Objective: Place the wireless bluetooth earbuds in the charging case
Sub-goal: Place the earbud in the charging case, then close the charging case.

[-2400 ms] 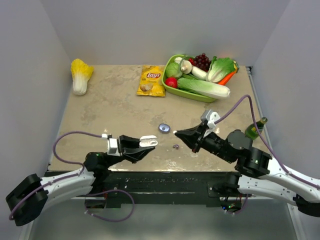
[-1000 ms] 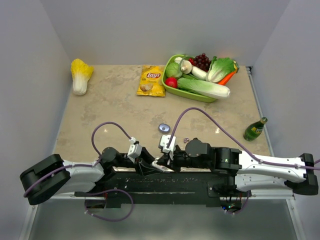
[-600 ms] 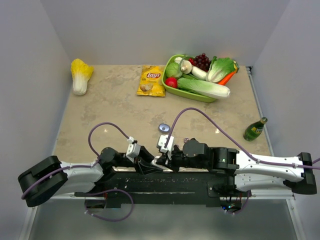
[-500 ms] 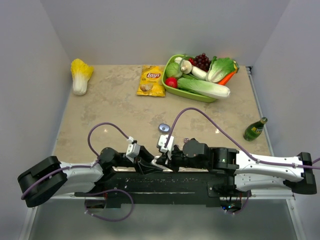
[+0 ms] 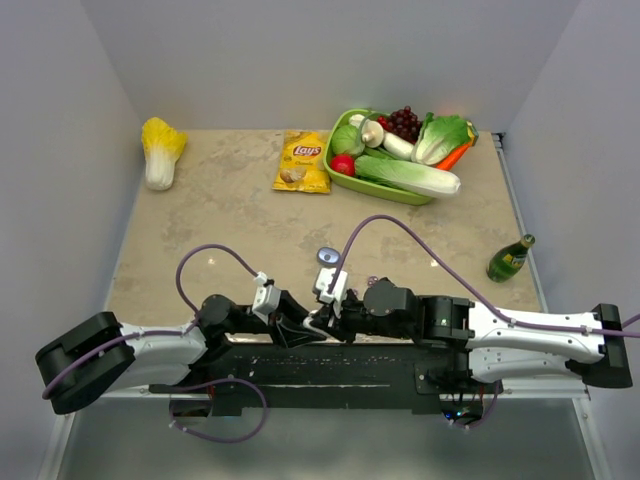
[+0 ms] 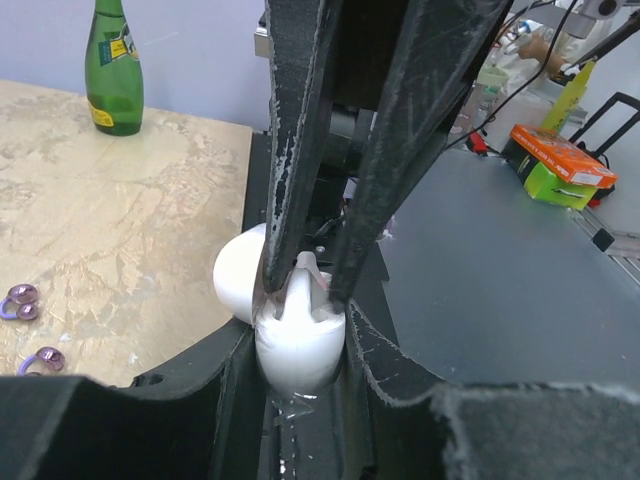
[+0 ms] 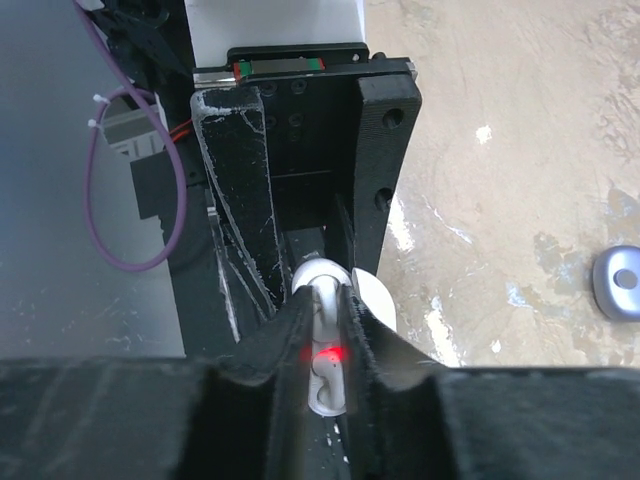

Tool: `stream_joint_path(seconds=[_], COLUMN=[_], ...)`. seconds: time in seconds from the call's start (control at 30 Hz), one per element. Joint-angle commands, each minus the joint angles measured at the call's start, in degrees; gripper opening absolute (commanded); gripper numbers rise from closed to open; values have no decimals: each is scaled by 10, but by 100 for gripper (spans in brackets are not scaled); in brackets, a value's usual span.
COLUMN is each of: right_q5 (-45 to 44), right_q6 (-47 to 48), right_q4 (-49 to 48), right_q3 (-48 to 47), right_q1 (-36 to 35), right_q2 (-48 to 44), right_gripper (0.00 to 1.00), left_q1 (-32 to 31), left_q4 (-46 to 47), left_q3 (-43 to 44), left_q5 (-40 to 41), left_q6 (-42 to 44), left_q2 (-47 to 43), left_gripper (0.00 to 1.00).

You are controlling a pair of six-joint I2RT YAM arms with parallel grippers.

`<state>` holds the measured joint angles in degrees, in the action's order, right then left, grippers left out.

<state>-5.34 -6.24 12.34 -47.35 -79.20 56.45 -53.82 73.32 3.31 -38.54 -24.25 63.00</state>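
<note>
Next, I release the white charging case on the table (image 5: 281,223) with my left gripper, just in front of the chip bag.
My left gripper (image 5: 298,326) is shut on the open white charging case (image 6: 300,345), its lid (image 6: 238,285) hanging to one side, at the table's near edge. My right gripper (image 5: 322,321) meets it from the other side, shut on a white earbud (image 7: 328,345) whose lower end sits in the case (image 7: 325,395). A red light glows between the fingers there. In the left wrist view the right gripper (image 6: 303,287) pinches the bud (image 6: 305,268) right over the case. A purplish-grey earbud (image 6: 18,302) lies loose on the table, another one nearer.
A small grey-blue oval object (image 5: 328,256) lies just beyond the grippers and shows in the right wrist view (image 7: 620,282). A green bottle (image 5: 508,260) stands at the right. A green tray (image 5: 385,190) of vegetables, a chip bag (image 5: 303,160) and a cabbage (image 5: 160,150) are at the back.
Since 2.4 s ago both arms have drawn back from over the table and met at the near edge. In the last second the right gripper has edged slightly left at the case.
</note>
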Motion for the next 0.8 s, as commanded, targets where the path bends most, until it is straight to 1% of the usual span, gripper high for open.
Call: stream_joint_path(seconds=[0.0, 0.13, 0.23, 0.27, 0.33, 0.37, 0.43, 0.47, 0.57, 0.77], right_q5=[-24, -45, -93, -132, -183, -230, -256, -259, -252, -206], right_q6=[-18, -30, -43, -48, -55, -68, -83, -93, -108, -102], right_q4=[-32, -42, -50, -53, -54, -47, -15, -7, 8, 3], right_q3=[8, 7, 9, 13, 28, 30, 27, 26, 23, 16], right_q1=[-5, -4, -4, -5, -3, -3, -2, -3, -2, -1], right_q2=[-30, -75, -122, -134, -159, -161, -143, -133, -95, -54], right_gripper=[25, 33, 34, 33, 30, 23, 15, 11, 9, 11], left_q1=[-4, -4, -4, -4, -4, -4, -5, -4, -4, -4], left_q4=[127, 133, 136, 137, 140, 142, 145, 146, 146, 138], left_q3=[18, 12, 7, 6, 1, 0, -6, -8, -10, -15], left_q5=[14, 19, 22, 24, 30, 33, 43, 47, 56, 67], left_q6=[15, 15, 15, 15, 17, 18, 22, 24, 34, 39], left_q2=[5, 8, 11, 10, 6, 5, -4, -8, -19, -37], left_gripper=[0, 0, 0, 0, 0, 0, 0, 0, 0, 0])
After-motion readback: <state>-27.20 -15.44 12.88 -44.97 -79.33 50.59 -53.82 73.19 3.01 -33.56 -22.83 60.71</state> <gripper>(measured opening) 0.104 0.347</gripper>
